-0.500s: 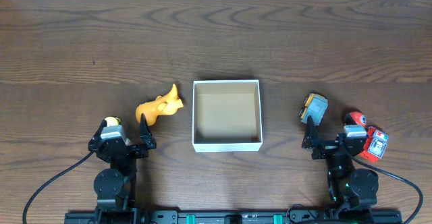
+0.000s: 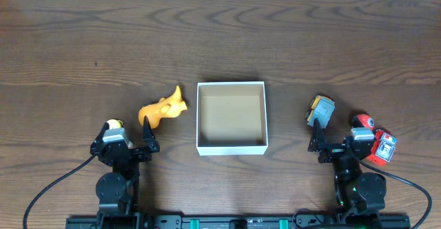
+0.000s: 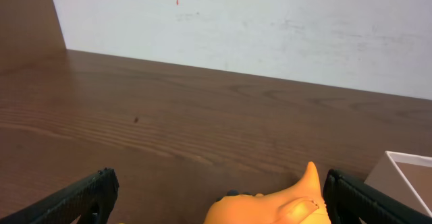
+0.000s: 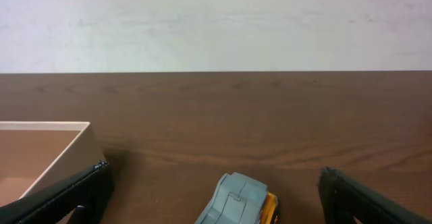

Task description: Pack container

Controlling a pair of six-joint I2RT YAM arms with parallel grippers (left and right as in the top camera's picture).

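Next, I close my right gripper on the grey back part (image 2: 322, 112) (image 4: 235, 202) of the toy car, on the near side of the car's yellow front.
The container (image 2: 260, 146) is a small white box with a tan inside, at the table's middle; it holds nothing. Its corner shows in the left wrist view (image 3: 405, 177) and its wall in the right wrist view (image 4: 67, 160). An orange toy animal (image 2: 162, 108) lies just left of it, also in the left wrist view (image 3: 270, 207). A grey and yellow toy car (image 2: 320, 109) lies to its right, also in the right wrist view (image 4: 236, 200). My left gripper (image 2: 129, 134) is open, just short of the orange toy. My right gripper (image 2: 336, 139) is open, just short of the car.
A red toy (image 2: 371, 138) lies at the right, beside my right gripper. A small yellow and white thing (image 2: 114, 124) sits by my left gripper's outer finger. A pale wall stands behind the table's far edge (image 4: 216, 71).
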